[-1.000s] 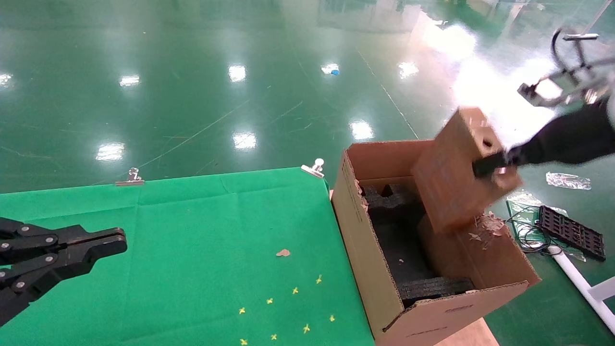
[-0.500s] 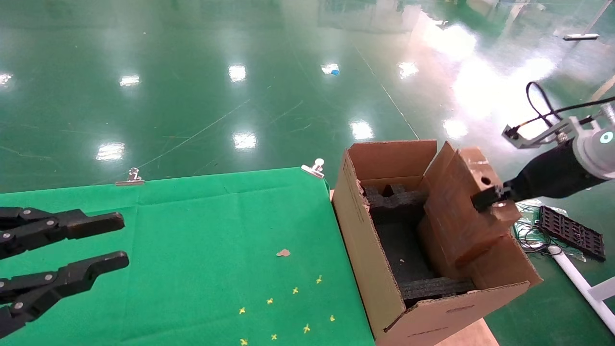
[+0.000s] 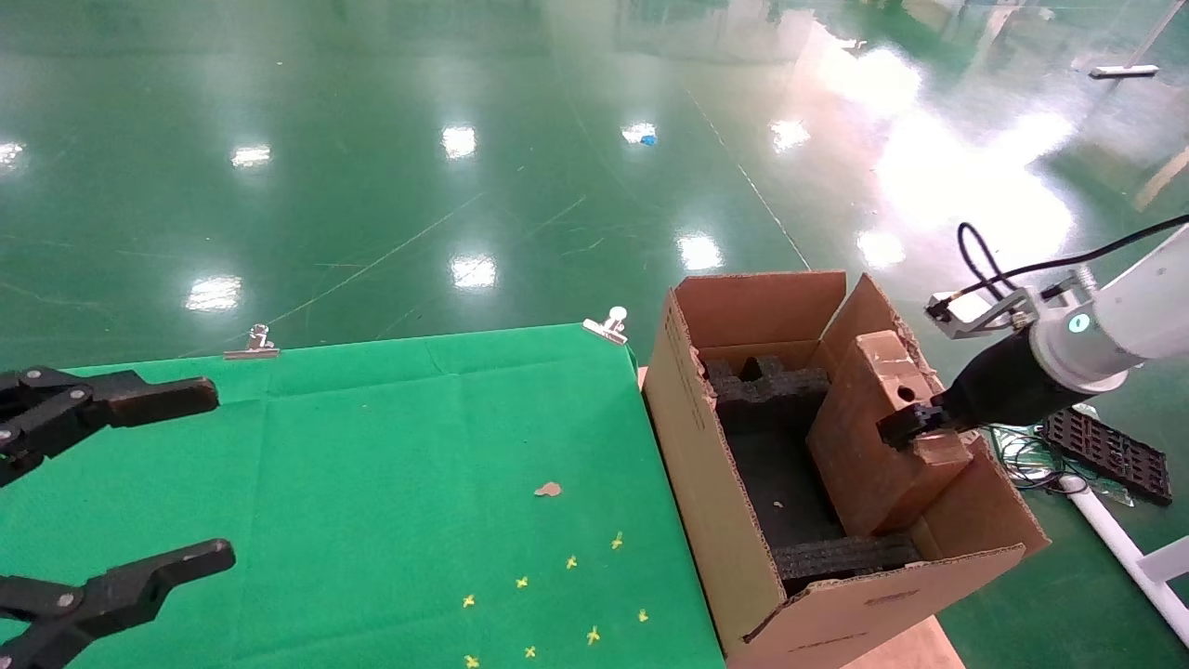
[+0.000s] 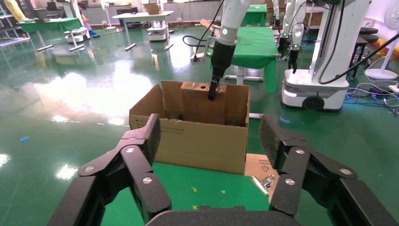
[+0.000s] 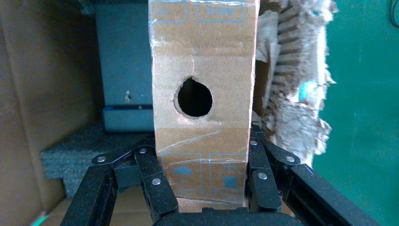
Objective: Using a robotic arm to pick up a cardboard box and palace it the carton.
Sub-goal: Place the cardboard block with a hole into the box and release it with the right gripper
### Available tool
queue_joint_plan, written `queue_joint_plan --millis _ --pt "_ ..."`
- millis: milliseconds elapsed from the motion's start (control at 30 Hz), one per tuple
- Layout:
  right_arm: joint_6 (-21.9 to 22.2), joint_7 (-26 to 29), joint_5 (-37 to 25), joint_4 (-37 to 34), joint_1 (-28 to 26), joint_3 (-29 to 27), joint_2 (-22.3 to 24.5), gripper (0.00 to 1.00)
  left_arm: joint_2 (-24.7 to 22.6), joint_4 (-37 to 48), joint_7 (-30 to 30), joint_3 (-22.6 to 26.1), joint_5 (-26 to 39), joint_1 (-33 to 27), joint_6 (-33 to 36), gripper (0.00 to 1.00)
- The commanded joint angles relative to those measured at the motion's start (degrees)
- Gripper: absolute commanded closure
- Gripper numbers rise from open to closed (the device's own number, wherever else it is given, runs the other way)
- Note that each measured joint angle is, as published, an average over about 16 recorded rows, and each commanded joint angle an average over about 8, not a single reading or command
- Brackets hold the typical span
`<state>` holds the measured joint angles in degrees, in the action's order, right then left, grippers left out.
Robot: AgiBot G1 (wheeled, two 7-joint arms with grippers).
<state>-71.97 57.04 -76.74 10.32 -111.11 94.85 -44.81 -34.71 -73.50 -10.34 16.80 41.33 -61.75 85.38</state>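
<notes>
The robot's right gripper should release the cardboard box between the black foam blocks, beside the carton's torn flap [image 3: 844,469].
My right gripper [image 3: 915,429], on the white arm with the green ring, is shut on the small brown cardboard box [image 3: 868,437]. It holds the box on edge, tilted, with its lower part inside the large carton [image 3: 715,520], against the carton's right wall and above the black foam [image 3: 766,390]. In the right wrist view the gripper [image 5: 201,155] clamps both sides of the taped box [image 5: 202,56], just below its round hole. The torn carton flap [image 5: 291,94] is beside it. My left gripper [image 3: 215,476] is open and empty over the green table. The left wrist view shows it [image 4: 210,134] facing the carton [image 4: 197,141].
The green cloth table [image 3: 372,437] lies left of the carton, with metal clips [image 3: 607,325] at its far edge and a small brown scrap [image 3: 547,489]. A black tray [image 3: 1105,451], cables and a white tube lie on the floor to the right.
My right gripper has moved down and left, lowering the cardboard box from above the carton into it. My left gripper has gone from shut to wide open.
</notes>
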Motion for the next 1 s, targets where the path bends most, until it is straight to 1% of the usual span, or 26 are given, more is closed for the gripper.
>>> queue_joint_plan --millis 33,400,667,833,867,1000 --pt "1.02 -0.25 0.17 -1.08 1.10 -0.07 -0.80 1.00 0.00 0.00 0.00 0.01 0.00 0.00 0.00 0.00" --pt "6.52 -1.35 2.61 -4.47 8.78 -1.52 -3.13 1.00 0.02 0.00 0.02 0.04 -0.03 -0.01 -0.02 0.00" --pt "13.32 -4.58 5.80 -5.92 16.00 -3.63 -4.09 1.00 0.03 0.00 0.04 0.07 -0.05 -0.02 -0.03 0.00" --pt "15.95 -6.89 7.09 -6.53 18.84 -4.51 -4.79 1.00 0.04 0.00 0.04 0.09 -0.06 -0.02 -0.04 0.00" --pt "16.12 -7.26 7.41 -6.65 19.13 -4.73 -4.84 0.95 0.04 0.00 0.05 0.09 -0.06 -0.02 -0.04 0.00" --pt "16.27 -9.18 7.80 -6.94 19.55 -5.01 -5.07 0.45 0.04 0.00 0.05 0.10 -0.07 -0.02 -0.04 0.00"
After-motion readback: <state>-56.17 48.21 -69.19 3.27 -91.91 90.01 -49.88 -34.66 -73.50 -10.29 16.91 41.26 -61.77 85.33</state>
